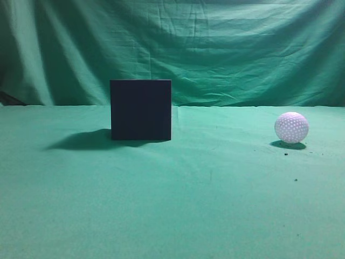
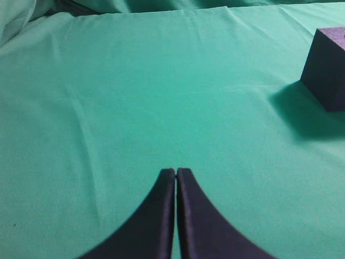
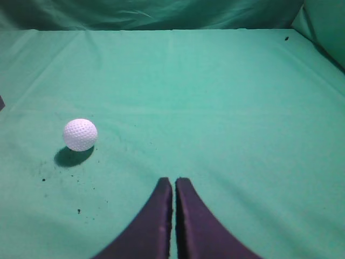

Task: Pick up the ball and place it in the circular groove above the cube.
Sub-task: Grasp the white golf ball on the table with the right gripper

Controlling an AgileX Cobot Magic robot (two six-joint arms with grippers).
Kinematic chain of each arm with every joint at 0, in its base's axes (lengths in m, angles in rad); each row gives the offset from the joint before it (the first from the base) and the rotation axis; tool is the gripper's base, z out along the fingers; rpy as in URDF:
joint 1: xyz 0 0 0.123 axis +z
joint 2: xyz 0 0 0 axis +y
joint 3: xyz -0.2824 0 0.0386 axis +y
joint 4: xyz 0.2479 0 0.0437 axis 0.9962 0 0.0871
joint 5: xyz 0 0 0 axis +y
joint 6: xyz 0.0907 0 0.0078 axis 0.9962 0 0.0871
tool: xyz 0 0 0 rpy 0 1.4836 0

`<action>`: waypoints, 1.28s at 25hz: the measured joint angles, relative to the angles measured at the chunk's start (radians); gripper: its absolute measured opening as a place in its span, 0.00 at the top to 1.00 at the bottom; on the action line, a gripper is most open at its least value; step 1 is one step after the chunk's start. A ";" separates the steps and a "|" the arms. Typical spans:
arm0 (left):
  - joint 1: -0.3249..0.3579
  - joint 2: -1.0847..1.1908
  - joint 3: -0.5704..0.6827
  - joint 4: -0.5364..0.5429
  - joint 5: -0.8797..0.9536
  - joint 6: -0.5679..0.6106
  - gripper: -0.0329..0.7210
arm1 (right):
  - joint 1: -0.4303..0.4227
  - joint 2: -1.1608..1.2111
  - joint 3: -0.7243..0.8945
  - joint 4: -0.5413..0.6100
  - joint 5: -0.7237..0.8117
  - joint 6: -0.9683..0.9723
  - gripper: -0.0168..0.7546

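I will close my right gripper on the opposite sides of the white dimpled ball, around the ball's middle [image 1: 291, 128] [image 3: 80, 135].
The dark navy cube [image 1: 140, 109] stands on the green cloth left of centre in the exterior view; its corner shows at the right edge of the left wrist view [image 2: 327, 73]. The white dimpled ball [image 1: 291, 127] rests on the cloth at the right; in the right wrist view the ball [image 3: 80, 134] lies ahead and to the left. My left gripper [image 2: 176, 171] is shut and empty, well left of and in front of the cube. My right gripper [image 3: 174, 181] is shut and empty, apart from the ball. The cube's top groove is hidden. Neither gripper shows in the exterior view.
Green cloth covers the table [image 1: 172, 205] and hangs as a backdrop [image 1: 215, 48]. Small dark specks [image 3: 78, 211] lie on the cloth near the ball.
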 joint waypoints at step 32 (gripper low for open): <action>0.000 0.000 0.000 0.000 0.000 0.000 0.96 | 0.000 0.027 -0.147 0.289 -0.324 -0.070 0.98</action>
